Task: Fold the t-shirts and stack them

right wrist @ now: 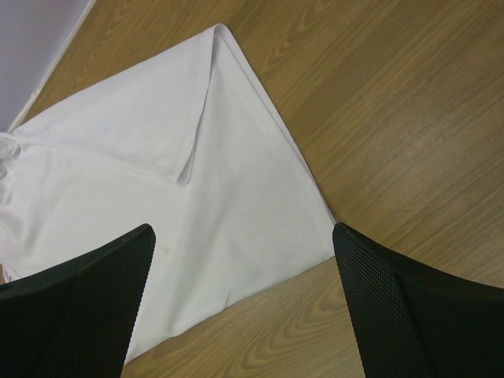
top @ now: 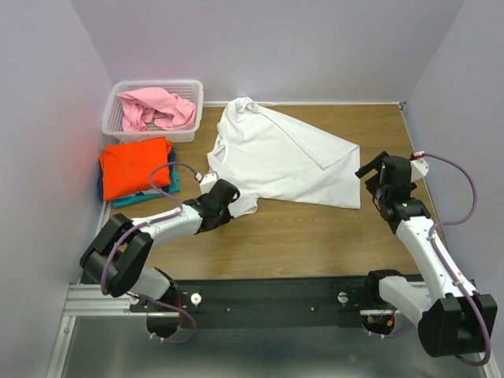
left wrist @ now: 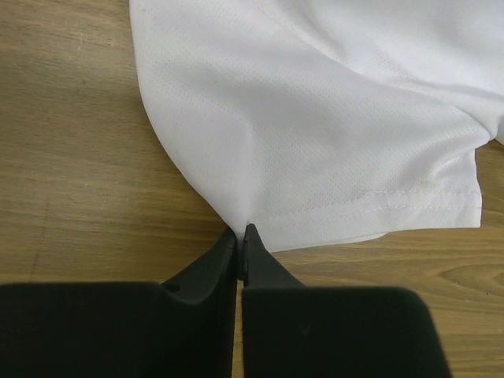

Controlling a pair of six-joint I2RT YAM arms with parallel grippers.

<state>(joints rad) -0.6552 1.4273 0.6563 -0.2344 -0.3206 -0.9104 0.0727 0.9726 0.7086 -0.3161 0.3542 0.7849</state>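
Observation:
I should close my right gripper on the near corner (top: 358, 206) (right wrist: 331, 253) of the white t-shirt, at the end farthest from the orange t-shirt.
The white t-shirt (top: 283, 157) lies spread on the wooden table, partly folded, collar at the left. My left gripper (top: 226, 191) is shut on its near left edge; in the left wrist view the closed tips (left wrist: 241, 233) pinch the white cloth (left wrist: 315, 118) by the hem. My right gripper (top: 368, 172) is open and empty just right of the shirt's right edge; the right wrist view shows the shirt (right wrist: 189, 181) between and beyond the spread fingers (right wrist: 394, 283). The orange t-shirt (top: 135, 167) lies folded on the teal one (top: 142, 197) at the left. The pink t-shirt (top: 157, 109) lies crumpled in the basket.
The white lattice basket (top: 191, 87) stands at the back left corner. Grey walls close in the table on the left, back and right. A black rail (top: 268, 295) with the arm bases runs along the near edge.

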